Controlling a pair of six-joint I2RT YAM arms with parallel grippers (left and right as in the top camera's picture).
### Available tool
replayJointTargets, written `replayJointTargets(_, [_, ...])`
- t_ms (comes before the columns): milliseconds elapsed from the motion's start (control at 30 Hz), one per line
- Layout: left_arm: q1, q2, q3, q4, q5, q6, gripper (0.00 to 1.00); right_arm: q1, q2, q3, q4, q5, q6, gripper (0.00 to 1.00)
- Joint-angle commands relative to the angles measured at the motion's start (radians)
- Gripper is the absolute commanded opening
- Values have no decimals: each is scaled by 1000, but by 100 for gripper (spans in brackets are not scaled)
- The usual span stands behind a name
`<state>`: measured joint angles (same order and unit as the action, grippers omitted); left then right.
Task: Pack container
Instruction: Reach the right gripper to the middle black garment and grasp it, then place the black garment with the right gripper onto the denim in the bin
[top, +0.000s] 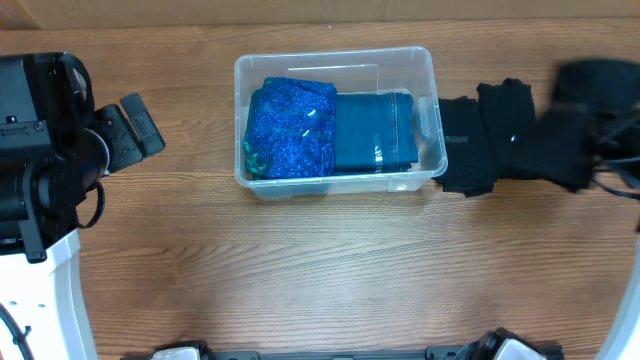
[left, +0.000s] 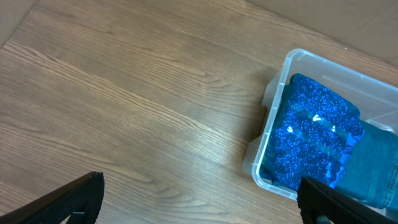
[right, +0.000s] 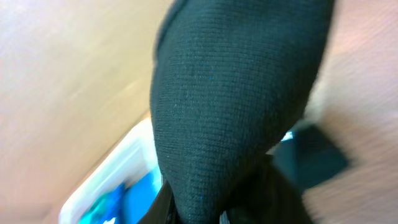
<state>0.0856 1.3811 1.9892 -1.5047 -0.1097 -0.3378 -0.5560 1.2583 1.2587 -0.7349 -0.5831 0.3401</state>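
Note:
I need to use my right gripper to put the black garment down on the folded teal cloth (top: 377, 119) inside the clear plastic container.
The clear plastic container (top: 420, 62) stands at the middle of the table. It holds a sparkly blue cloth (top: 290, 128) on the left and a folded teal cloth (top: 375, 130) on the right. A black garment (top: 500, 135) lies spread just right of the container. My right gripper (top: 592, 88), blurred, is shut on another black garment, held up off the table. In the right wrist view the black knit (right: 236, 93) fills the frame above my jaws (right: 199, 214), with the container (right: 106, 186) at lower left. My left gripper (top: 140, 125) is open and empty, left of the container (left: 273, 118); its fingers (left: 199, 199) frame bare wood.
The wooden table (top: 320, 270) runs to a pale wall at the back edge. The left arm's black body (top: 40, 140) and white base (top: 40, 300) stand at the far left. The two arm bases (top: 500, 350) show at the front edge.

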Motion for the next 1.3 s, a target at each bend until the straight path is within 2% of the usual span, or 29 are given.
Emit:
replayJointTargets(0, [0, -1, 3, -3, -13, 1, 100, 201, -6, 7, 18, -159, 6, 4])
replayJointTargets(100, [0, -1, 3, -3, -13, 1, 100, 380, 9, 7, 164, -252, 5, 4])
replayJointTargets(167, [0, -1, 3, -3, -13, 1, 100, 525, 24, 7, 320, -286, 6, 4])
replayJointTargets(233, [0, -1, 3, -3, -13, 1, 100, 650, 57, 7, 408, -242, 19, 4])
replayJointTargets(333, [0, -1, 3, -3, -13, 1, 100, 739, 144, 6, 417, -107, 36, 4])
replayJointTargets(567, [0, -1, 3, -3, -13, 1, 100, 775, 455, 6, 504, -78, 61, 4])
replayJointTargets(667, [0, -1, 3, -3, -13, 1, 100, 748, 537, 6, 461, 97, 59, 4])
replayJointTargets(800, [0, -1, 3, -3, -13, 1, 100, 714, 549, 7, 434, 240, 54, 4])
replayJointTargets(867, [0, -1, 3, -3, -13, 1, 100, 685, 546, 7, 435, 272, 53, 27])
replayJointTargets(933, [0, -1, 3, -3, -13, 1, 100, 662, 539, 7, 433, 267, 54, 38])
replayJointTargets(967, [0, -1, 3, -3, -13, 1, 100, 651, 523, 7, 429, 265, 53, 53])
replayJointTargets(1033, [0, -1, 3, -3, -13, 1, 100, 636, 478, 7, 443, 219, 42, 69])
replayJointTargets(1133, [0, -1, 3, -3, -13, 1, 100, 594, 368, 40, 449, 106, 43, 72])
replayJointTargets(1267, [0, -1, 3, -3, -13, 1, 100, 501, 270, 91, 291, 103, 50, 73])
